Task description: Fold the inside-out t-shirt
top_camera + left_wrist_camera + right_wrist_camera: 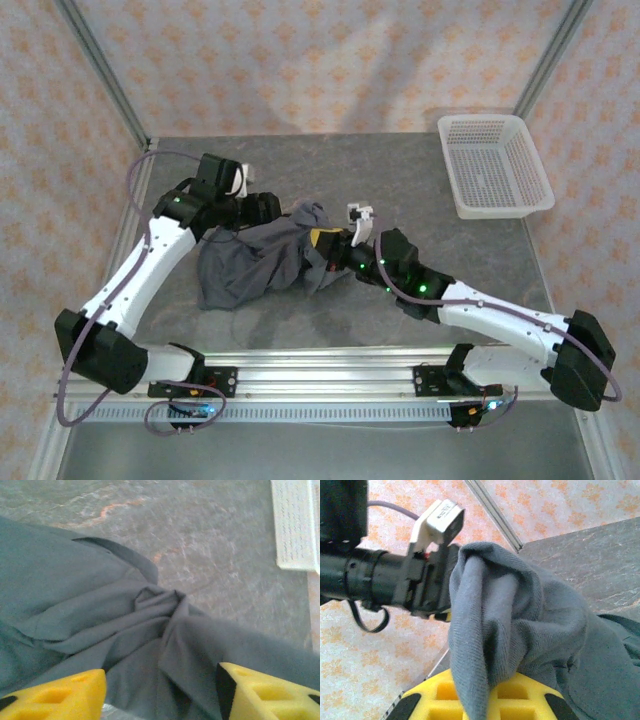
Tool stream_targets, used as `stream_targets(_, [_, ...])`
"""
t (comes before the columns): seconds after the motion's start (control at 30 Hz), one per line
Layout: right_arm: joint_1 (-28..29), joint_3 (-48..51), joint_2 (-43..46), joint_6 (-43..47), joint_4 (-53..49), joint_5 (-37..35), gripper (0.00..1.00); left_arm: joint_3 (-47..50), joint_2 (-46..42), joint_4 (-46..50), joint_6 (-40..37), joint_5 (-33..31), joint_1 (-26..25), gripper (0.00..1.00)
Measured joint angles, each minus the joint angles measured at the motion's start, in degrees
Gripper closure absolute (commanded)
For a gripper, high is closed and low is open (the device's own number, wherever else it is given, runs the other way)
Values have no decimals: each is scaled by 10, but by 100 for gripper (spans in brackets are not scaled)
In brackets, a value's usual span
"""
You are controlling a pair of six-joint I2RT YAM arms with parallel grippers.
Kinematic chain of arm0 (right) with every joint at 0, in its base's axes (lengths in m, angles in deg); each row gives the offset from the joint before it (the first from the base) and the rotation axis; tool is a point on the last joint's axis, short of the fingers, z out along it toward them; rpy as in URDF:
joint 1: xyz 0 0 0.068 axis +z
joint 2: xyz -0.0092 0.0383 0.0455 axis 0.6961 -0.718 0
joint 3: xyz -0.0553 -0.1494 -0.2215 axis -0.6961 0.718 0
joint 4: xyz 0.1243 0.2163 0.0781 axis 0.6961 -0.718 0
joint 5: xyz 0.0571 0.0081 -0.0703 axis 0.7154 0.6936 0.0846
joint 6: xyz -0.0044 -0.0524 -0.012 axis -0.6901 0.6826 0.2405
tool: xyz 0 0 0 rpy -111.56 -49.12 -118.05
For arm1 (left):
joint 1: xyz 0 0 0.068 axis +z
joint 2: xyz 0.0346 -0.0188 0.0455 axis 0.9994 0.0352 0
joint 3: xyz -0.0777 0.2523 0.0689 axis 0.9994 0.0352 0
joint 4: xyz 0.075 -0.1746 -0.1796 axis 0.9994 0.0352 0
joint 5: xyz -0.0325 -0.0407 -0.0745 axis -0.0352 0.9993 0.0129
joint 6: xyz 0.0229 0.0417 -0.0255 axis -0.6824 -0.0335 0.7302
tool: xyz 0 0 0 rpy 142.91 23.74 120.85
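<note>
The robot's right gripper pinches a bunched fold of the t-shirt, which drapes over its fingertips, so next the left gripper takes the fold's raised end [309,213] before the right gripper opens.
The inside-out t-shirt [255,262] lies bunched in a dark grey heap at the table's middle, with one raised fold at its far right end. My right gripper [323,240] is shut on that fold; in the right wrist view the cloth [520,610] rises out of the yellow jaws [485,692] and drapes over them. My left gripper [268,210] hovers at the heap's far side, just left of the raised fold. Its yellow fingers [55,695] stand wide apart, open, over wrinkled cloth [150,625], gripping nothing.
A white mesh basket [495,165] stands at the back right corner of the grey table [400,170], and its edge [295,525] also appears in the left wrist view. The left arm's wrist [420,580] is close beside the raised fold. Patterned walls enclose the table.
</note>
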Motion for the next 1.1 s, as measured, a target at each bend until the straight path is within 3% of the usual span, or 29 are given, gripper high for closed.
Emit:
stream_targets(0.1, [-5,0,0,4,0,10,100,45,-84,-37,39,40,-10,28])
stream_targets(0.2, [-5,0,0,7,0,21,100,70,-155,-81,79,72,-56,28])
stream_targets(0.3, [-5,0,-5,7,0,34,100,67,-155,-121,102,85,-106,20])
stream_targets(0.4, [-5,-2,-18,7,0,52,100,67,-113,-158,127,80,-120,14])
stream_targets(0.43, [-5,-3,-23,7,0,57,100,68,-95,-169,134,74,-120,20])
stream_targets(0.57, [-5,-4,-30,0,0,69,100,91,-51,-218,175,47,-120,87])
stream_targets(0.63, [-5,-4,-30,-8,0,68,100,101,-51,-231,191,38,-120,100])
stream_targets(0.83, [-9,-4,-30,-38,2,47,98,106,-79,-244,204,19,-121,100])
stream_targets(1.0, [-49,25,-19,-70,25,52,98,99,-90,-235,195,28,-124,100])
stream_targets(1.07, [-63,32,-18,-68,25,78,91,91,-80,-223,188,33,-125,100])
stream_targets(1.1, [-67,32,-18,-64,20,91,82,87,-76,-217,185,33,-125,100])
